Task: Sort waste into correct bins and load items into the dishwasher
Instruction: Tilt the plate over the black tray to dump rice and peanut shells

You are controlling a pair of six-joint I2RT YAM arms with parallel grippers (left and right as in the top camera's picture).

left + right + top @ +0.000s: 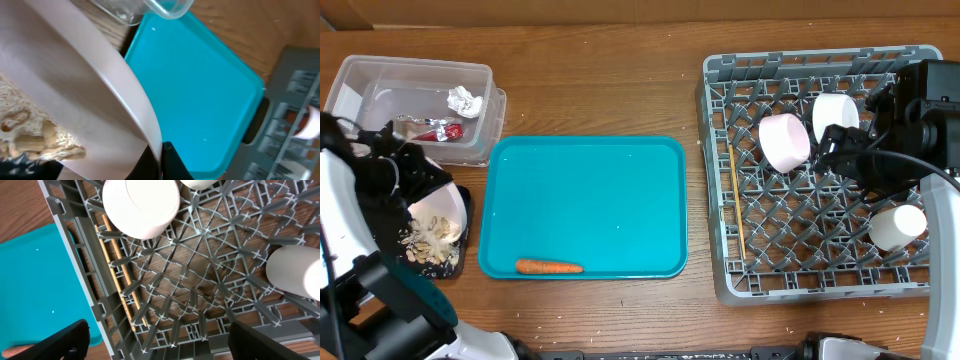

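I need to set the large white plate down with my left gripper on the half of the teal tray nearer the grey rack (616,194) (207,92).
My left gripper (420,185) is shut on the rim of the large white plate (448,208) and holds it tilted over the black tray (463,262). Beige food scraps with rice (432,240) lie on that tray. The left wrist view shows the plate (85,95), the scraps (30,137) and my jaws (161,155) pinching the rim. The carrot (548,266) lies on the teal tray (585,190). The wrapper (440,130) and tissue (465,99) are in the clear tub (380,80). My right gripper (838,148) is open and empty over the grey rack (720,180), as the right wrist view (167,345) shows.
The rack holds two bowls (785,141) (835,115), a cup (898,226) and the chopsticks (735,200) along its left side. The right wrist view shows a bowl (141,205), the cup (295,272), the chopsticks (117,272) and the teal tray's edge (35,290).
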